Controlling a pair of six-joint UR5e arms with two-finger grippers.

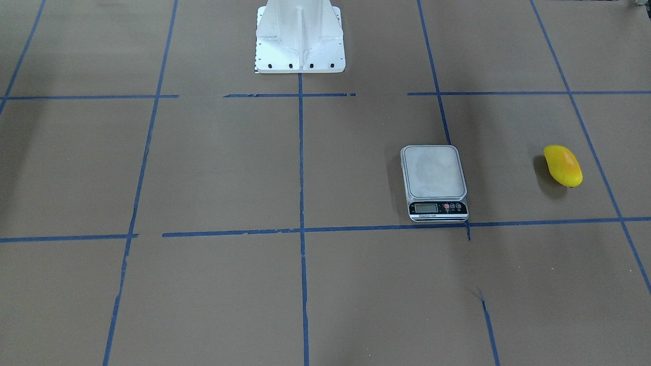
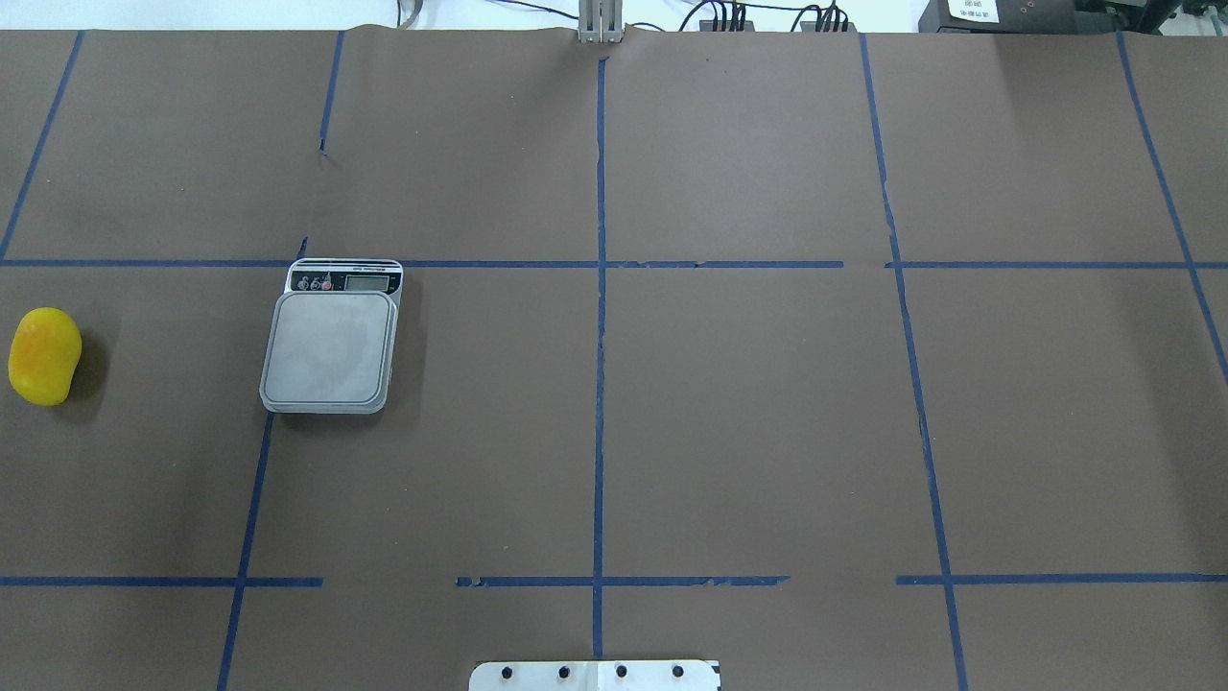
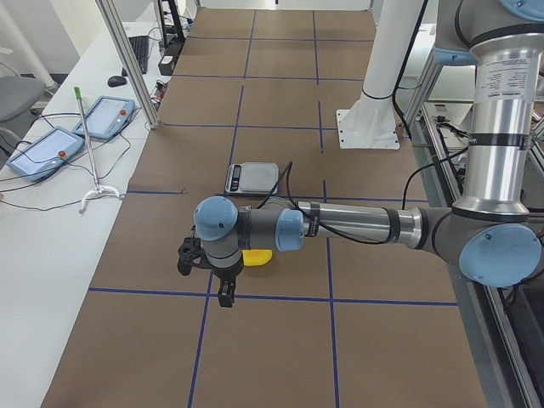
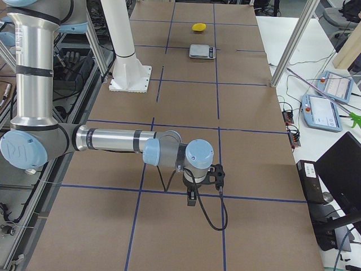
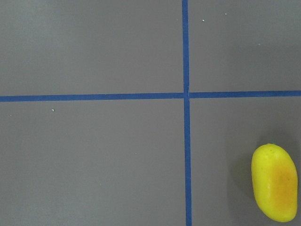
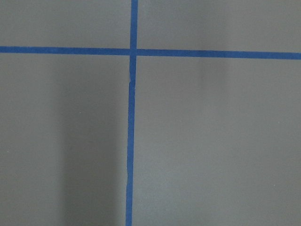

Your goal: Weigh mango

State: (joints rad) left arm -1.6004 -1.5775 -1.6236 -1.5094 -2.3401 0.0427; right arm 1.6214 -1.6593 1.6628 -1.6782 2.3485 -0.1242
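Observation:
Next, I should move my left gripper to the yellow mango's middle [image 1: 562,165] [image 5: 275,182] and close it there across the mango's narrow width, leaving both rounded ends free.
The yellow mango [image 1: 562,165] with an orange blush lies on the brown table, apart from the scale [image 1: 435,180] and on the robot's left of it. In the overhead view the mango [image 2: 44,355] is at the far left edge and the scale [image 2: 331,345] has a bare platform. The left wrist view shows the mango [image 5: 274,182] at its lower right. My left gripper [image 3: 225,295] hangs above the table close to the mango [image 3: 257,256]; I cannot tell if it is open. My right gripper [image 4: 192,199] hangs over bare table far from both; I cannot tell its state.
The white robot pedestal [image 1: 300,38] stands at the table's robot side. Blue tape lines grid the brown surface. Teach pendants [image 3: 51,144] and cables lie on a white side bench along the table's long side.

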